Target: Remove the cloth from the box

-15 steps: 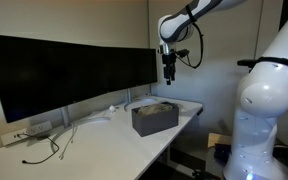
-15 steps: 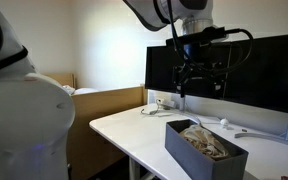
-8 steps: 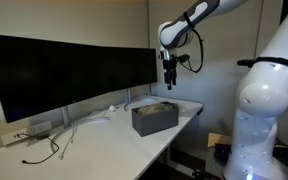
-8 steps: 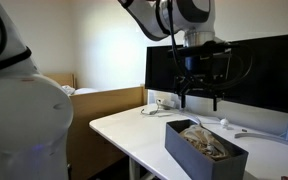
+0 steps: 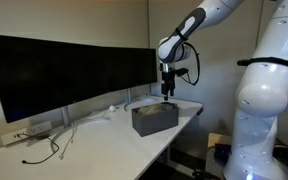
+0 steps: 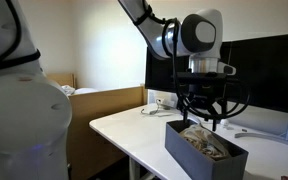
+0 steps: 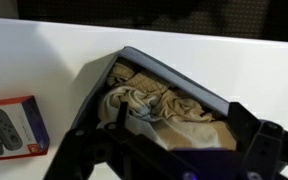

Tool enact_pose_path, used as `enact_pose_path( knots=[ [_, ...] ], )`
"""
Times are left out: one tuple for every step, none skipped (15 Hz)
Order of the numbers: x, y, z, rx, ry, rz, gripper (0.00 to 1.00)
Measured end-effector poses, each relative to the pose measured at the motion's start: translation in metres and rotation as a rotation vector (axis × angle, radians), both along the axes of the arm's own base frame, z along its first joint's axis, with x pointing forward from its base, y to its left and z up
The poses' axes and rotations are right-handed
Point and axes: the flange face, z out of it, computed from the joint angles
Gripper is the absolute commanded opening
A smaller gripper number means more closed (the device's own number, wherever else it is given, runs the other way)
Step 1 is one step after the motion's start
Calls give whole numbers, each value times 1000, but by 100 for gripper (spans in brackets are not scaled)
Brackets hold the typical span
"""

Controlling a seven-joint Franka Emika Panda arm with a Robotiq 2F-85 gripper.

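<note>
My gripper is to go down into the dark grey box next. It should then grab the tan cloth by the bunched folds at its middle (image 5: 152, 107) (image 7: 181, 122).
A dark grey box (image 5: 154, 118) stands on the white desk and also shows in the other exterior view (image 6: 203, 155). A crumpled tan cloth (image 7: 159, 108) lies inside it, its top visible over the rim (image 6: 203, 140). My gripper (image 5: 168, 93) hangs open just above the box, fingers pointing down (image 6: 201, 118). In the wrist view the two dark fingers (image 7: 169, 150) are spread apart with the cloth between them, not touching it.
Two black monitors stand along the back of the desk (image 5: 94, 148). White cables (image 5: 59, 140) and a power strip lie on it. A small red-edged box (image 7: 12, 125) lies beside the grey box. The robot base (image 5: 264, 164) stands close by.
The arm has come down steadily, bringing the open gripper from well above the box to just over its rim. The box and cloth have not moved.
</note>
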Motion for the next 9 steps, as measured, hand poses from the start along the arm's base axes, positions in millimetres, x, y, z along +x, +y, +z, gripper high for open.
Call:
enact_pose_path(
  knots=[
    [5, -1, -3, -8, -17, 0, 100],
    [10, -1, -6, -15, -34, 1, 100],
    [15, 0, -9, -25, -41, 7, 100],
    [20, 1, -13, -28, -30, 14, 100],
    [23, 2, -15, -29, -23, 19, 100],
    [24, 3, -16, -29, -20, 21, 100],
    [24, 3, -16, -30, -21, 21, 100],
    [23, 2, -15, -30, -22, 20, 100],
    [23, 2, -15, -30, -22, 20, 100]
  ],
)
